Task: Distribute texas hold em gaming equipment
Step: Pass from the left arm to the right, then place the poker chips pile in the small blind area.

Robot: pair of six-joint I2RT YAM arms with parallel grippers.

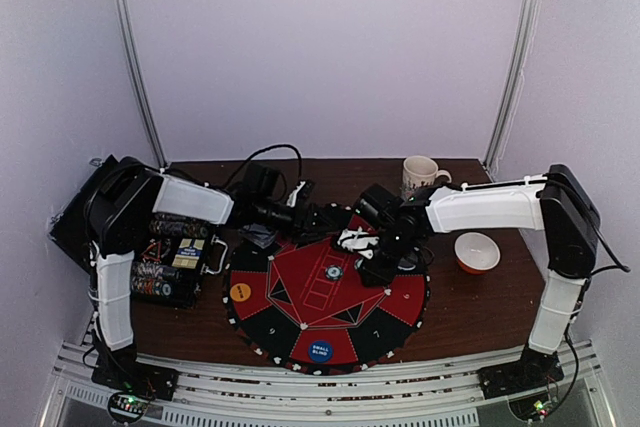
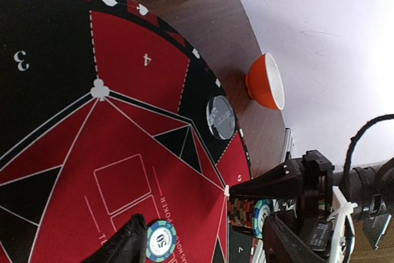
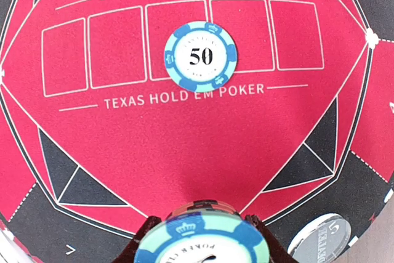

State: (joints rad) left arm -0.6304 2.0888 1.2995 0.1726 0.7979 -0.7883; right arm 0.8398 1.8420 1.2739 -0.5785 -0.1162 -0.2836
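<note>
Next, I let go of the chip stack with my right gripper beside the blue small blind button (image 1: 347, 344) (image 3: 8, 212), on the side facing the bowl.
A round red and black poker mat (image 1: 300, 307) lies mid-table. A blue "50" chip (image 3: 200, 56) lies alone on its centre boxes, also in the top view (image 1: 332, 272) and the left wrist view (image 2: 161, 240). My right gripper (image 3: 202, 252) is shut on a small stack of multicoloured chips (image 3: 203, 238) just above the mat, right of the lone chip (image 1: 378, 265). My left gripper (image 2: 203, 247) is open and empty above the mat's far edge (image 1: 310, 217); the lone chip lies by its left finger. An orange button (image 1: 241, 292), a blue "small blind" button (image 1: 320, 352) and a dark button (image 2: 220, 117) lie on the mat.
A white patterned mug (image 1: 420, 175) stands at the back right. An orange-rimmed white bowl (image 1: 476, 252) sits right of the mat. An open chip case (image 1: 170, 257) with rows of chips lies at the left. Bare wooden table and a white wall lie behind the mat.
</note>
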